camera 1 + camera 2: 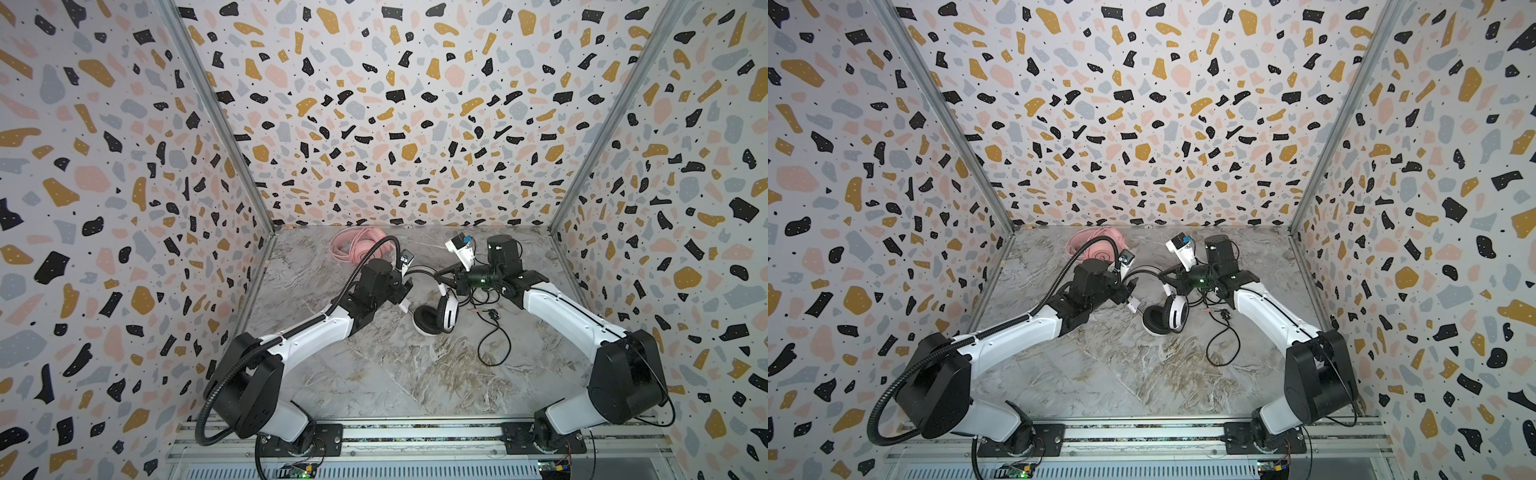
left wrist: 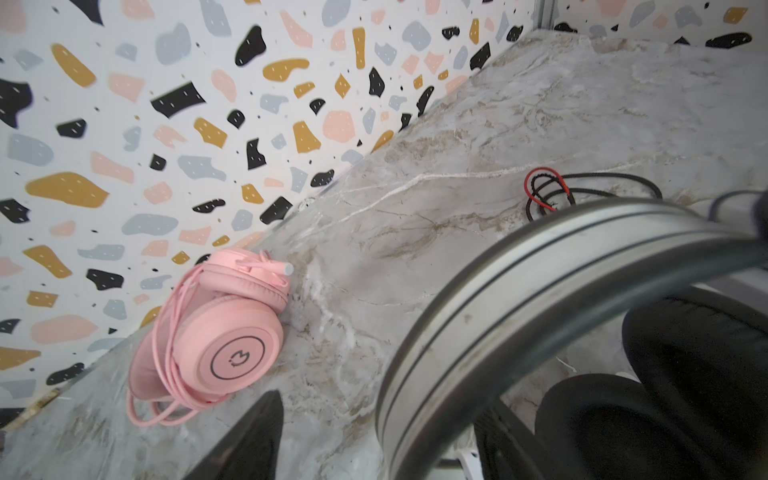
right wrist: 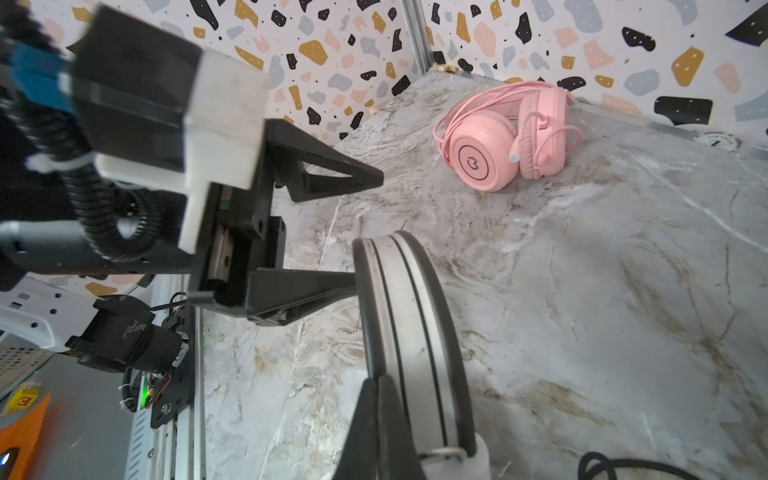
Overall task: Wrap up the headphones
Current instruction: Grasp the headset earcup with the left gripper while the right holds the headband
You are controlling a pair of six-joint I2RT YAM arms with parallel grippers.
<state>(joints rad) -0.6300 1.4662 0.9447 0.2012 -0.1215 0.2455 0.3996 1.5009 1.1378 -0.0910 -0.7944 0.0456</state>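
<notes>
My left gripper should take the headband's middle [image 3: 393,272] to free my right gripper for wrapping, as my right gripper pinches the white headband away from the loose black cord.
The white headphones [image 1: 446,311] [image 1: 1177,313] rest on their white ear cups mid-table, with the striped headband [image 2: 519,299] [image 3: 407,311] raised. My left gripper [image 1: 409,286] [image 2: 382,407] is open; the headband passes between its spread fingers, touching one finger at most. My right gripper [image 1: 440,276] [image 3: 378,380] is shut, its fingertips pinched together on the headband's black edge. The black cord [image 1: 494,345] [image 2: 582,187] trails loose on the table to the right. The pink headphones [image 1: 357,247] [image 3: 503,137] lie by the back wall, with the pink cord looped around them.
Patterned walls [image 1: 395,124] close in the marble table [image 1: 415,374] at the back and on both sides. A metal rail [image 1: 415,434] carrying both arm bases runs along the front edge.
</notes>
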